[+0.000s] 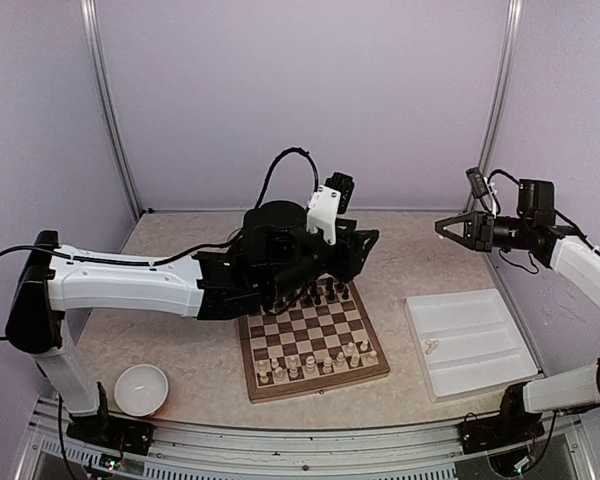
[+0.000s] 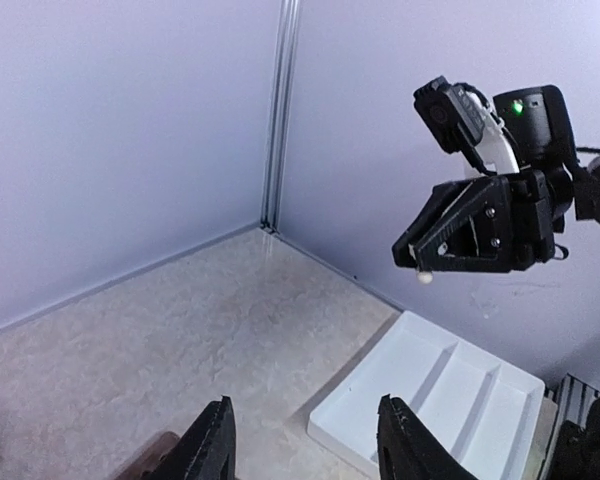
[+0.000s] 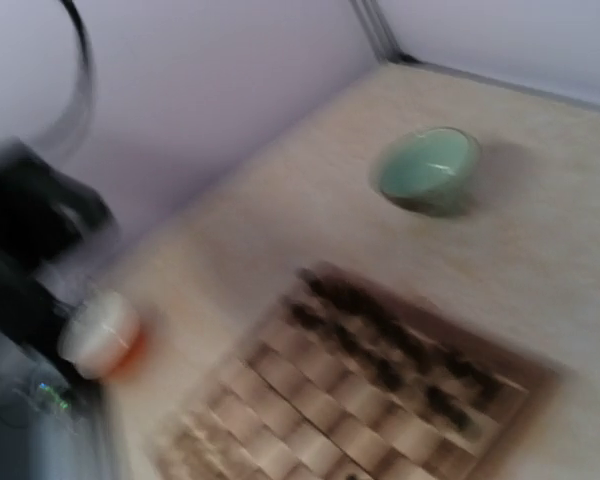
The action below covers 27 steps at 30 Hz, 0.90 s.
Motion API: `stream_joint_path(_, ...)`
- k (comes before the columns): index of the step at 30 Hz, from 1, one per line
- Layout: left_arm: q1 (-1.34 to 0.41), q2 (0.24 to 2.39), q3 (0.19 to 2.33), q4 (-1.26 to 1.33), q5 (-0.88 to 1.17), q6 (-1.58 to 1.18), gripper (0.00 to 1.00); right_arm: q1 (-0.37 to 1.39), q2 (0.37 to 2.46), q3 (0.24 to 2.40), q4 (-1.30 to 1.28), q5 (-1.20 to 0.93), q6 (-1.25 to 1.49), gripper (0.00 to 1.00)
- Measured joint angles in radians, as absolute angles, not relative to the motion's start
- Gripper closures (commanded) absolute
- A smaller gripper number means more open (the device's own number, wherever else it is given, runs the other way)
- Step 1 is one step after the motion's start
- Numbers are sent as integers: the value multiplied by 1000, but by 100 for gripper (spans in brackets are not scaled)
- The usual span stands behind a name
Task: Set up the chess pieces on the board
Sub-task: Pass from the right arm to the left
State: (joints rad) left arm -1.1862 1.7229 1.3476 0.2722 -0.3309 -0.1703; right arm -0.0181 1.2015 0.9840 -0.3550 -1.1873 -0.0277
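Observation:
My left gripper needs to close on the loose end of the cream piece (image 1: 441, 236) (image 2: 425, 278), which pokes out below my right gripper's fingers.
The board (image 1: 315, 340) lies at the table's middle, with cream chess pieces (image 1: 320, 362) on its near rows and dark chessmen (image 1: 320, 293) on its far rows. My left gripper (image 1: 365, 243) hovers above the board's far right corner; in the left wrist view it (image 2: 310, 410) is open and empty. My right gripper (image 1: 445, 228) is raised in the air at the right, above the table. The left wrist view shows it (image 2: 427, 268) shut, with a small cream piece (image 2: 425, 277) poking out at its tip. The right wrist view is blurred and shows the board (image 3: 380, 400), not its own fingers.
A white plastic tray (image 1: 470, 340) with dividers lies right of the board, with a small pale thing (image 1: 432, 346) in it. A white bowl (image 1: 140, 390) stands near left. The right wrist view shows a green bowl (image 3: 427, 170) beyond the board. Walls enclose the table.

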Motion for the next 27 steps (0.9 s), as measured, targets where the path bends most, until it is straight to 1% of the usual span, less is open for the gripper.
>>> stream_joint_path(2, -1197, 1782, 1366, 375, -358, -123, 52, -18, 1189, 912, -132, -1237, 234, 93)
stream_joint_path(5, -1217, 1865, 1406, 469, -382, -57, 52, -7, 1195, 849, 114, -1267, 546, 94)
stream_joint_path(11, -1272, 2024, 1546, 598, -429, 91, 53, 24, 1213, 832, 408, -1276, 920, 94)
stream_joint_path(13, -1286, 2068, 1605, 622, -448, 136, 55, 25, 1213, 821, 463, -1274, 992, 94)
stream_joint_path(17, -1303, 2141, 1705, 667, -490, 206, 56, 27, 1214, 796, 528, -1271, 1086, 94)
stream_joint_path(27, -1301, 2248, 1789, 680, -533, 273, 55, 35, 1213, 760, 589, -1271, 1166, 94)
